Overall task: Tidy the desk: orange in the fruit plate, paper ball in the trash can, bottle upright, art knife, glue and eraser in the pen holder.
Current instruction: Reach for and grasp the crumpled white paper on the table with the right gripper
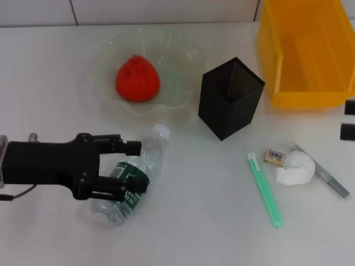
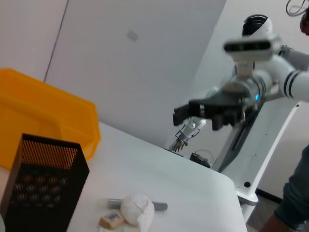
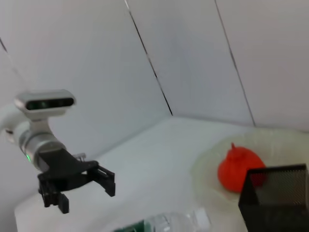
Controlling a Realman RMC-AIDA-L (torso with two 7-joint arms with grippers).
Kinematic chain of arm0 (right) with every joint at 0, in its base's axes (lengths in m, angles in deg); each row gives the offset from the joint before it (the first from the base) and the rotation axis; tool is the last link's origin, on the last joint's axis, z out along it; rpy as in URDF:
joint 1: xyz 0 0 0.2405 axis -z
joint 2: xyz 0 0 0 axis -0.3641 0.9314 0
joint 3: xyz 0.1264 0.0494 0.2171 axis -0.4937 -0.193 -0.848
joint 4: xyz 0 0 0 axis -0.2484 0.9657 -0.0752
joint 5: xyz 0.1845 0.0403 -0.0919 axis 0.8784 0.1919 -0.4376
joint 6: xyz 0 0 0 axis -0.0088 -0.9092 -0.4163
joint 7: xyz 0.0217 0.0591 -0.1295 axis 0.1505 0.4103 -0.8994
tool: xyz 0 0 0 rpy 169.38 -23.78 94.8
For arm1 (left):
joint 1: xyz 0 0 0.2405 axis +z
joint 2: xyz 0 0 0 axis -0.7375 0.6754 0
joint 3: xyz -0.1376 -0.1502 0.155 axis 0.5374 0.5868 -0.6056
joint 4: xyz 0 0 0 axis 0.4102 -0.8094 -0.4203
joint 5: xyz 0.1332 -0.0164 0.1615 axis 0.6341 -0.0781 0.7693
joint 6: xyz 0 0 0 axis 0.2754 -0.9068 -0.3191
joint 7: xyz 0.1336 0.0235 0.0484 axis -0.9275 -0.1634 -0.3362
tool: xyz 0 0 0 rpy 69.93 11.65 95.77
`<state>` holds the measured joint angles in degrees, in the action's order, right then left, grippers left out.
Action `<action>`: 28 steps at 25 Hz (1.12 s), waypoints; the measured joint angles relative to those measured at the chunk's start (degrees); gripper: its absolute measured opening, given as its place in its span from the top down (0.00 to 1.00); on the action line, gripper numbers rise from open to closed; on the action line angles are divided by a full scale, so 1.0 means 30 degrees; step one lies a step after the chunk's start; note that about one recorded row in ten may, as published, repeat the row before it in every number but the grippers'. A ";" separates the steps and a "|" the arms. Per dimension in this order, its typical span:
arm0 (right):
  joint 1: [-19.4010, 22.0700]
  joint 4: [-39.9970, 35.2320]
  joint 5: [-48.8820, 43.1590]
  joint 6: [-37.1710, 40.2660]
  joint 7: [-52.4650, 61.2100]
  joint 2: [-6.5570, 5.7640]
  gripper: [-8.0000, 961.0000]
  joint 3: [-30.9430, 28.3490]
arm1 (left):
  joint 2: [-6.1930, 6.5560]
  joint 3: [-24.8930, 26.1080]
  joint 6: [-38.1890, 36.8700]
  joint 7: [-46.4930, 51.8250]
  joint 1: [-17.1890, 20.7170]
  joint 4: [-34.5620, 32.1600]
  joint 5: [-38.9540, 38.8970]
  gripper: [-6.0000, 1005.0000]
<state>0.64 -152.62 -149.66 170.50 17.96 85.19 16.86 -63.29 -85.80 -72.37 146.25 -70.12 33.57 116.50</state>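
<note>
Next, my right gripper needs to go to the paper ball's middle point(image 1: 297, 169), between the eraser and the grey glue, and close there.
The clear bottle point(image 1: 145, 166) with a green label lies on its side at front left. My left gripper point(image 1: 135, 166) is open, its fingers in the air above the bottle; in the right wrist view this gripper point(image 3: 79, 188) hangs above the bottle point(image 3: 169, 224). The orange point(image 1: 137, 79) rests in the pale-green fruit plate point(image 1: 108, 58). The black mesh pen holder point(image 1: 230, 97) stands at centre, the yellow trash can point(image 1: 305, 52) at back right. The paper ball point(image 1: 297, 166), eraser point(image 1: 273, 156), green art knife point(image 1: 265, 189) and grey glue point(image 1: 330, 180) lie at front right. My right gripper point(image 1: 349, 119) is open at the right edge.
The left wrist view looks across the white table at the pen holder point(image 2: 46, 183), trash can point(image 2: 48, 116), paper ball point(image 2: 137, 209), eraser point(image 2: 112, 220) and the right gripper point(image 2: 200, 118) raised beyond the table's edge. A white wall runs behind the table.
</note>
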 joint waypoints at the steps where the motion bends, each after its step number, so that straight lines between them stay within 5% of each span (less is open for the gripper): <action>1: -0.0230 -0.1391 -0.0044 0.0118 0.1440 -0.0010 0.21 0.0571 | -0.0023 -0.0015 0.0055 -0.0027 -0.0105 0.0185 0.0175 0.17; 7: -0.2136 -0.8788 -0.2137 0.0799 0.9515 -0.0395 0.21 0.4751 | -0.0638 -0.0057 0.0328 -0.0027 -0.0813 0.0420 0.2177 0.17; 8: -0.2842 -1.0189 -0.3995 0.1181 1.1035 -0.0367 0.21 0.6842 | -0.0693 -0.0083 0.0331 -0.0024 -0.0912 0.0420 0.2366 0.17; 10: -0.3205 -1.0744 -0.5156 0.1364 1.1702 -0.0250 0.21 0.8076 | -0.0773 -0.0124 0.0331 0.0009 -0.1110 0.0432 0.2734 0.17; 17: -0.3780 -1.1280 -1.1643 0.0881 1.3786 0.0650 0.21 1.3494 | -0.0778 -0.0047 0.0331 0.0103 -0.1158 0.0596 0.2861 0.17; 28: -0.3126 -0.7867 -1.3424 -0.3626 1.4515 0.0720 0.21 1.7183 | -0.0755 0.0000 0.0562 0.0162 -0.1206 0.1099 0.2900 0.17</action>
<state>-8.73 -176.22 -189.94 159.63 61.51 87.35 68.41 -65.55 -85.80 -70.68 146.74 -73.74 36.87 125.20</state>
